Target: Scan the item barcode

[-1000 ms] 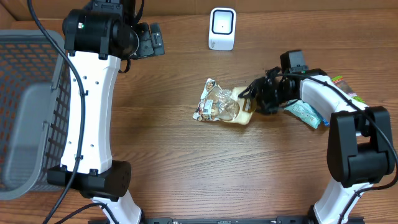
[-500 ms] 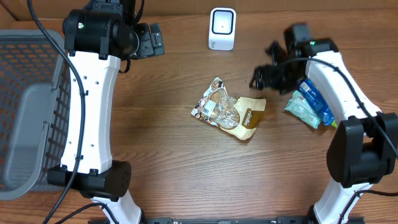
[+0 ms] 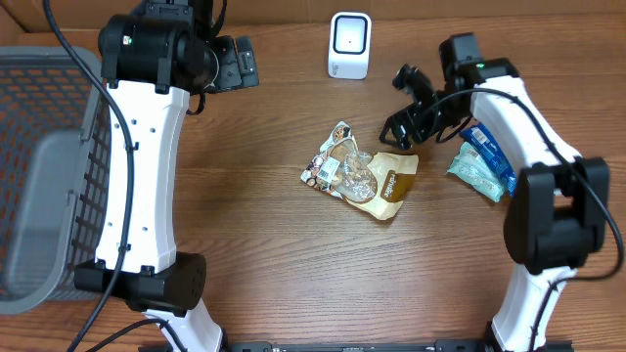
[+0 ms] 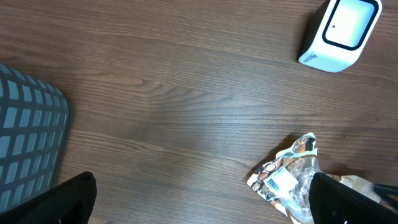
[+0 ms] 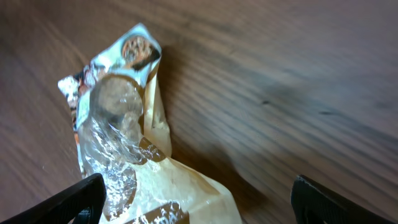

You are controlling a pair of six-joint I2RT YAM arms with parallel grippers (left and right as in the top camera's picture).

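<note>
My right gripper is at the bag's tan end, far from the barcode label, so it should pinch the clear middle (image 3: 355, 178) before it lifts the bag to the scanner.
The item, a crinkly clear-and-tan snack bag (image 3: 360, 178), lies flat mid-table; its white barcode label (image 4: 281, 181) faces up near the bag's left end. The white scanner (image 3: 349, 45) stands at the far edge, well apart from the bag. My right gripper (image 3: 399, 106) hovers open just beyond the bag's right end, holding nothing; in the right wrist view the bag (image 5: 124, 149) lies below the wide-spread right gripper (image 5: 199, 205). My left gripper (image 3: 235, 64) is high at the far left, open and empty. In the left wrist view the left gripper (image 4: 202, 205) frames table and part of the bag at the lower right.
A grey mesh basket (image 3: 39, 166) fills the left edge, its corner also showing in the left wrist view as the basket (image 4: 25, 143). Blue-green packets (image 3: 484, 166) lie at the right beside the right arm. The scanner (image 4: 339, 32) is at the top right of the left wrist view.
The right gripper opened, let go of the bag's right end and pulled back toward the far side. The bag turned slightly and settled flat. The left arm stayed still.
</note>
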